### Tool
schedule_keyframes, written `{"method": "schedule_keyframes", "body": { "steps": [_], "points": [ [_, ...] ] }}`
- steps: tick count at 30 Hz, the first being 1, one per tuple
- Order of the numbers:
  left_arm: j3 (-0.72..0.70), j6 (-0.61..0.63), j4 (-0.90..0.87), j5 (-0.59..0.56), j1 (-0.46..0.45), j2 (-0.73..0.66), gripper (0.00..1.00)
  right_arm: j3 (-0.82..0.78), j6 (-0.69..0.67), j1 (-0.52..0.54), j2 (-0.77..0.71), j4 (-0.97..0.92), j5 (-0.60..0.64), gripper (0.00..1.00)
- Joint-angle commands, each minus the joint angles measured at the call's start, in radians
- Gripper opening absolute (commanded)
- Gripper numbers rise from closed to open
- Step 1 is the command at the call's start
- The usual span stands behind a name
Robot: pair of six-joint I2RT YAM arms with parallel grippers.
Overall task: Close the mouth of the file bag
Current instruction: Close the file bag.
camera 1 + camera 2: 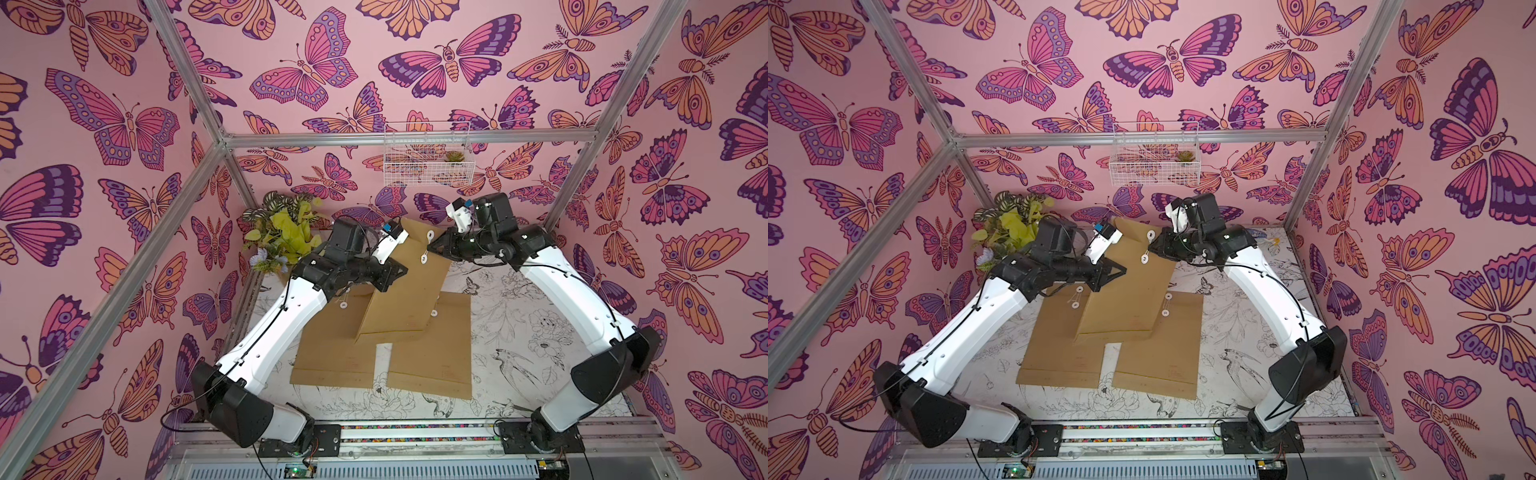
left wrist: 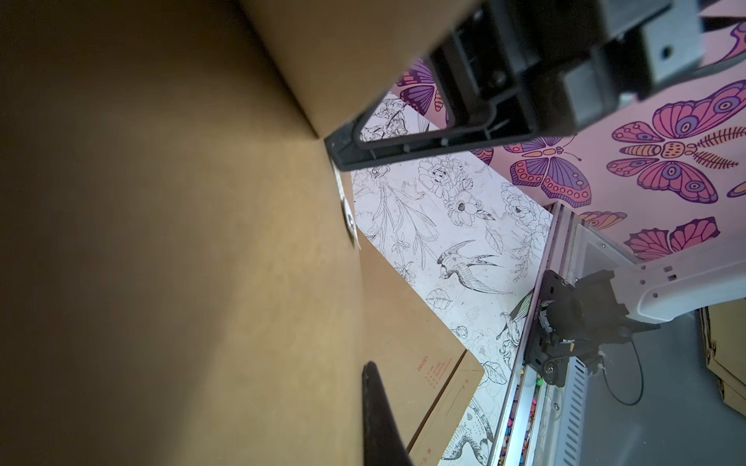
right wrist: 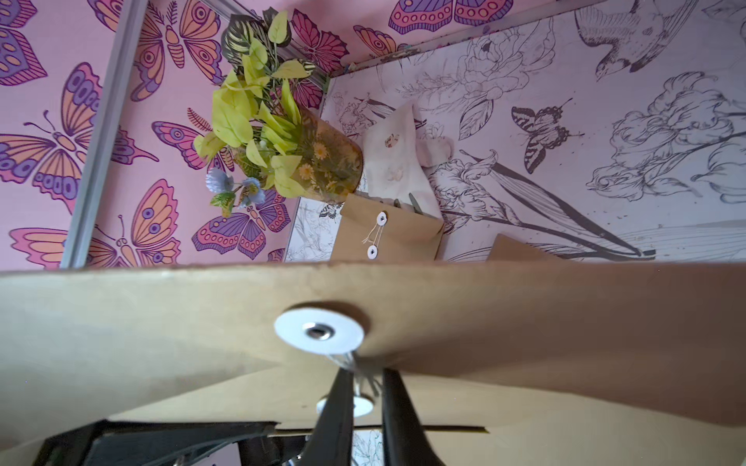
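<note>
The robot's left gripper will release the file bag on the bare table [image 1: 511, 325] [image 2: 417, 227] just behind the swallow drawing, next to another flat bag. The held file bag now hangs tilted above the table.
A brown file bag [image 1: 415, 291] [image 1: 1129, 299] hangs tilted above the table between both arms. My left gripper [image 1: 401, 270] [image 1: 1121, 270] is shut on its left edge; in the left wrist view the bag [image 2: 161, 242] fills about the left half of the picture and only one finger [image 2: 377, 411] shows, at the edge of the paper. My right gripper [image 1: 430, 245] [image 3: 365, 377] sits at the flap [image 3: 161, 314], just under the flap's white disc [image 3: 319, 331] and above the lower disc [image 3: 363, 405]. Its jaws are part open around the thin string [image 3: 355, 365] that comes off the upper disc.
Two more brown file bags [image 1: 332, 357] [image 1: 436, 357] lie flat on the bird-print table [image 1: 519, 332]. A vase of leaves [image 1: 286, 237] stands in the back left corner with a white cloth [image 3: 395, 161] beside it. A wire basket [image 1: 428, 153] hangs on the back wall.
</note>
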Motion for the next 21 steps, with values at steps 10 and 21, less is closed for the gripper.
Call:
{"method": "schedule_keyframes", "body": {
  "steps": [10, 21],
  "points": [
    [0.009, -0.083, 0.025, 0.024, 0.014, -0.027, 0.00, -0.105, -0.035, -0.101, -0.088, -0.029, 0.076, 0.17],
    [0.040, -0.611, 0.475, 0.132, -0.104, 0.170, 0.00, -0.130, -0.029, -0.397, -0.248, -0.063, 0.162, 0.37]
  ]
}}
